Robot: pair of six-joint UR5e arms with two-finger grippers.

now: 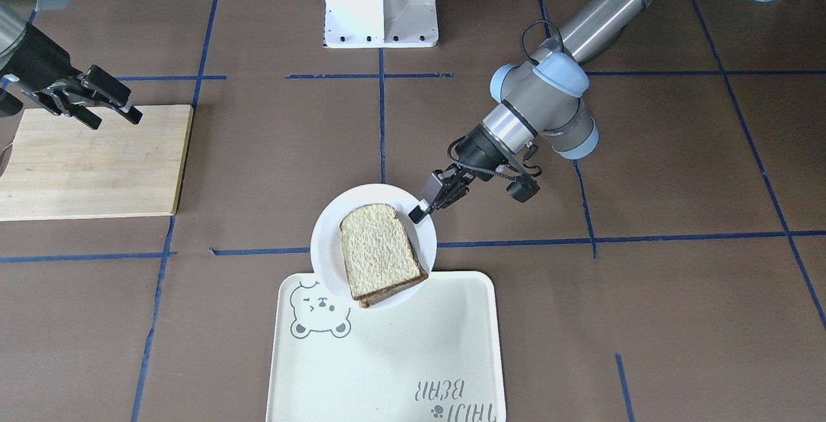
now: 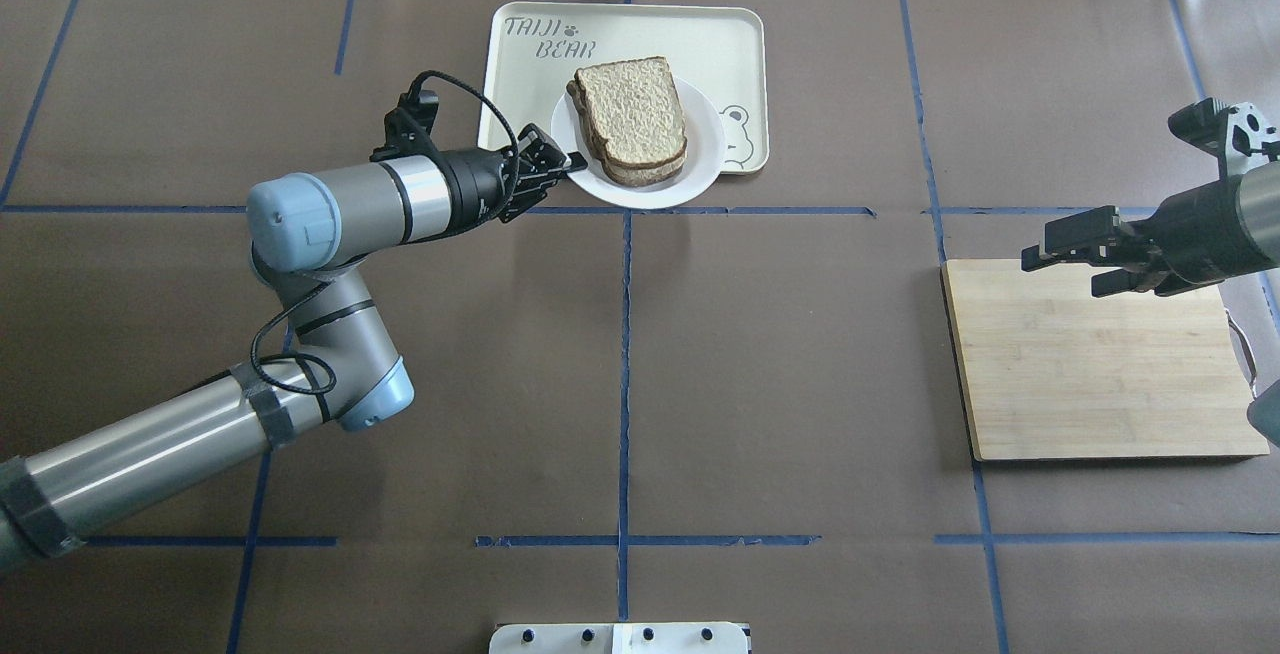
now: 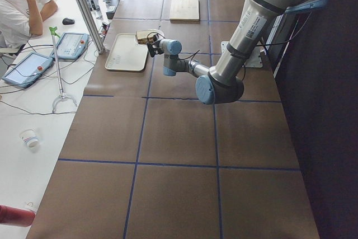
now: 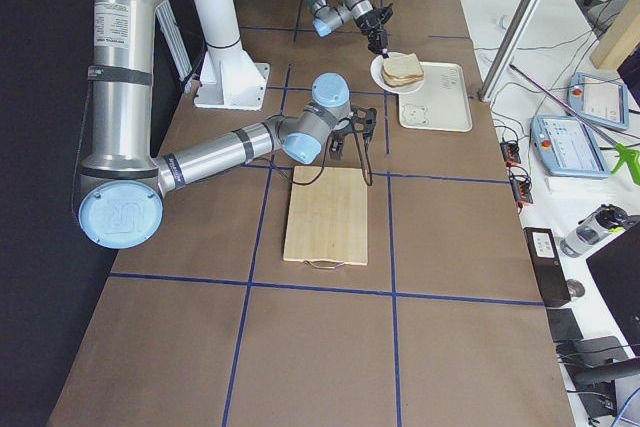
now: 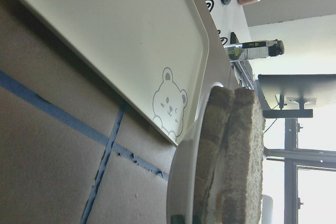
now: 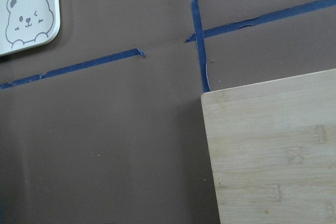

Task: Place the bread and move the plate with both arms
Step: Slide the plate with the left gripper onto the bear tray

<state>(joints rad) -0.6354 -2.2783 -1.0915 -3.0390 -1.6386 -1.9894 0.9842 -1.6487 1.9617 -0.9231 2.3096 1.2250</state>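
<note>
Next, I release the white plate, which now overlaps the bear tray's edge, from my left gripper on the bear tray [image 1: 394, 357] [image 5: 142, 27], between the bear drawing and the lettering.
The white plate [image 1: 326, 248] carries two stacked slices, and the top one is the plain bread [image 1: 379, 251]. The plate overlaps the corner of the bear tray [image 1: 387, 357] by the bear drawing. My left gripper [image 1: 421, 210] is shut on the plate's rim, on the side facing the robot. In the overhead view the left gripper [image 2: 565, 164] meets the plate [image 2: 705, 159] at its left edge, with the bread [image 2: 632, 114] on it. The left wrist view shows the plate's rim [image 5: 184, 182] and bread [image 5: 236, 156] edge-on. My right gripper [image 2: 1065, 269] is open and empty over the wooden board.
A wooden cutting board [image 2: 1100, 374] lies on the robot's right, under the right gripper [image 1: 110, 109]. The cream tray [image 2: 520, 84] sits at the table's far edge. The white robot base [image 1: 381, 2] stands at the near middle. Operators' gear lies beyond the tray.
</note>
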